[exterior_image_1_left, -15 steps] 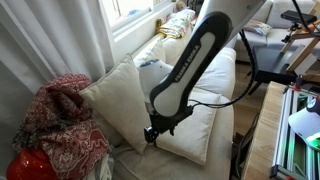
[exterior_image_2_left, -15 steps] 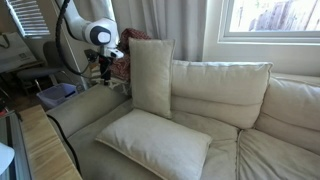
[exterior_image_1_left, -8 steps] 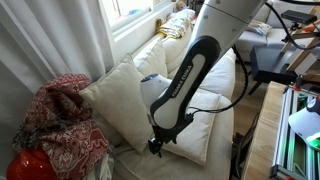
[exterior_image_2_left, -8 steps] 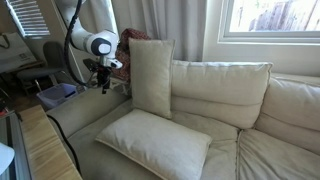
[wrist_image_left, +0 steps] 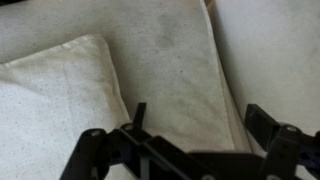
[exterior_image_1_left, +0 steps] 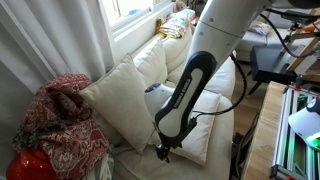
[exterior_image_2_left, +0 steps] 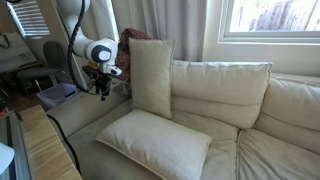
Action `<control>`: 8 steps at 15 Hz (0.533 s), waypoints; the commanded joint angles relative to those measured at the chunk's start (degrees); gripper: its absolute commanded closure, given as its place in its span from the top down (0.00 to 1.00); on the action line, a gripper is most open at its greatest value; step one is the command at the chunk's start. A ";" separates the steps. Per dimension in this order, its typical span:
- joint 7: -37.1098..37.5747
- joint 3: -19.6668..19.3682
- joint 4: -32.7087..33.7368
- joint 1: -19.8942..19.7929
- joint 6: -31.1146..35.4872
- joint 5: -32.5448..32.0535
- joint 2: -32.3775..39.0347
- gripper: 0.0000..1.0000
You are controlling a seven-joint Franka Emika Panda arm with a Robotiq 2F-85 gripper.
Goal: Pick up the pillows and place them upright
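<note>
I will next close on the flat cream pillow's edge (exterior_image_1_left: 181,155), armrest side, slightly in from its corner.
One cream pillow (exterior_image_2_left: 151,76) stands upright against the sofa's back near the armrest; it also shows in an exterior view (exterior_image_1_left: 120,100). A second cream pillow (exterior_image_2_left: 155,142) lies flat on the seat, partly hidden by my arm in an exterior view (exterior_image_1_left: 200,130). Its corner fills the left of the wrist view (wrist_image_left: 50,100). My gripper (exterior_image_2_left: 103,92) hangs open and empty above the seat near the armrest, just beside the flat pillow's corner. It also shows in an exterior view (exterior_image_1_left: 163,152) and in the wrist view (wrist_image_left: 200,125).
A red patterned blanket (exterior_image_1_left: 60,125) is heaped on the armrest end, also seen behind the upright pillow (exterior_image_2_left: 128,38). Fixed cream back cushions (exterior_image_2_left: 220,90) line the sofa. A blue bin (exterior_image_2_left: 55,95) and a wooden floor lie beside the sofa. A white curtain (exterior_image_1_left: 60,40) hangs nearby.
My gripper has come down and forward toward the seat beside the flat pillow's corner. Both pillows have stayed put.
</note>
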 commanded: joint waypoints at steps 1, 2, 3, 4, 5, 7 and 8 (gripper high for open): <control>-1.74 -4.07 2.86 3.27 2.53 -4.28 6.63 1.00; -1.57 -5.30 3.48 4.41 3.81 -5.76 7.91 1.00; -1.32 -6.24 4.29 5.12 6.98 -6.67 9.74 1.00; -0.95 -6.58 5.02 5.47 7.94 -6.96 10.94 1.00; -0.85 -7.14 5.95 6.12 9.54 -7.40 12.44 1.00; -0.72 -7.46 7.72 6.61 11.81 -7.36 14.92 1.00; -1.28 -7.15 8.50 6.21 12.27 -7.09 15.84 1.00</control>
